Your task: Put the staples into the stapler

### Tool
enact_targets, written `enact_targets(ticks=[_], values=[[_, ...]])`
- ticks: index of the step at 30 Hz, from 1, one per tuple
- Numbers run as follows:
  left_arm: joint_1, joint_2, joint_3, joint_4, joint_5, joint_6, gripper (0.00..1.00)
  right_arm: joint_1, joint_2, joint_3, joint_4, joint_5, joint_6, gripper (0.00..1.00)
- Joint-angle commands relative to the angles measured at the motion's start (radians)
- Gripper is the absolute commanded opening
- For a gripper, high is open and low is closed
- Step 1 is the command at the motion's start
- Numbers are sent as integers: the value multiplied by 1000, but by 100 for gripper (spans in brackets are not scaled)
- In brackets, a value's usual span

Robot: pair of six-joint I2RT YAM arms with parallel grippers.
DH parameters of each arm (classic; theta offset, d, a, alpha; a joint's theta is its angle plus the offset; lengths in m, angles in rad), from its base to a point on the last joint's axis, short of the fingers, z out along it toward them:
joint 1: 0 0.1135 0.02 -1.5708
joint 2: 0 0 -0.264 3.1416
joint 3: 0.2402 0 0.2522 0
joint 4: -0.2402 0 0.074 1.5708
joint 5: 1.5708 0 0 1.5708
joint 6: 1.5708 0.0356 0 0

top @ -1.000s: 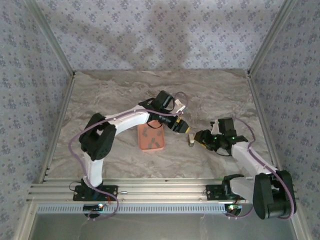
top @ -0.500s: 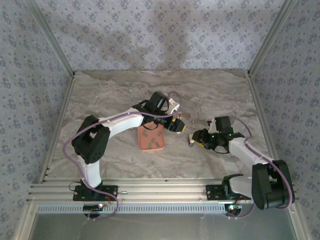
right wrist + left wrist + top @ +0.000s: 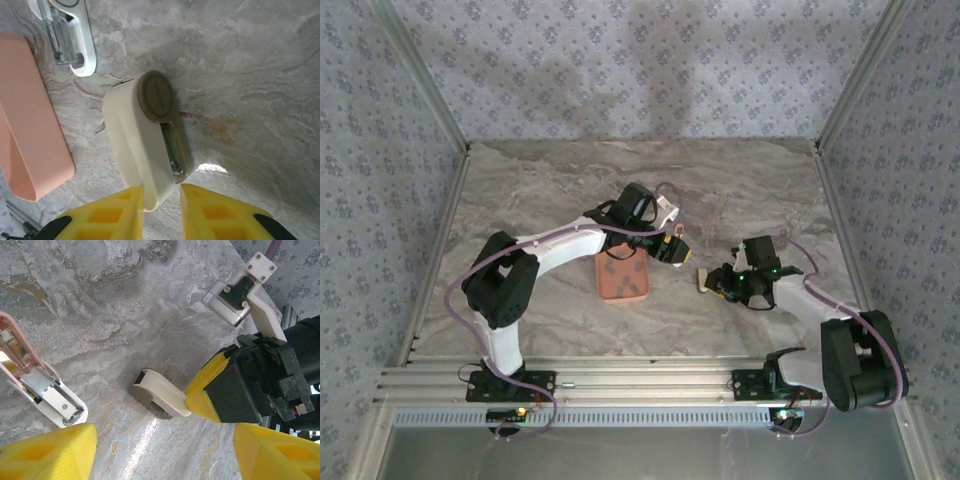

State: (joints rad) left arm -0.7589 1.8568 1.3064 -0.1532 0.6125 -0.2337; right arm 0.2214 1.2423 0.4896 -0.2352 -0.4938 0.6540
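Note:
Next, my right gripper opens, lines up from above and grips further [image 3: 141, 152] along the cream piece's body, as it meets only that piece's tip at a slant.
The stapler [image 3: 45, 387] lies hinged open on the marble, pink lid up and metal channel bare; its white base [image 3: 75, 37] also appears in the right wrist view. A small cream and taupe piece [image 3: 159, 396] lies on its side between the two grippers. My right gripper [image 3: 161, 192] straddles this piece's [image 3: 145, 135] near end with narrow jaws. One finger [image 3: 107, 217] touches it and a slim gap remains at the other. My left gripper [image 3: 165, 440] hovers open above the bare table beside it. Dark staples [image 3: 616, 268] lie in the salmon tray [image 3: 638, 292].
The salmon tray's [image 3: 25, 115] edge lies just left of the cream piece in the right wrist view. Patterned walls and aluminium rails [image 3: 620, 382] enclose the marble table [image 3: 740, 190].
My right gripper slid left up to the cream piece and its jaws narrowed around the end. The left arm drew back slightly toward the tray, jaws unchanged.

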Motion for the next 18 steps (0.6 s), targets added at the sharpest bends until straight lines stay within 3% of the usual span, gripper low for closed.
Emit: enact_targets(ticks=[1, 13, 18], values=[[7, -30, -3, 24, 3, -9, 72, 8, 39, -24, -86, 82, -16, 25], [10, -47, -20, 29, -17, -9, 72, 25, 56, 11, -103, 121, -16, 25], [12, -72, -47, 57, -40, -25, 75, 30, -6, 82, -167, 133, -70, 34]])
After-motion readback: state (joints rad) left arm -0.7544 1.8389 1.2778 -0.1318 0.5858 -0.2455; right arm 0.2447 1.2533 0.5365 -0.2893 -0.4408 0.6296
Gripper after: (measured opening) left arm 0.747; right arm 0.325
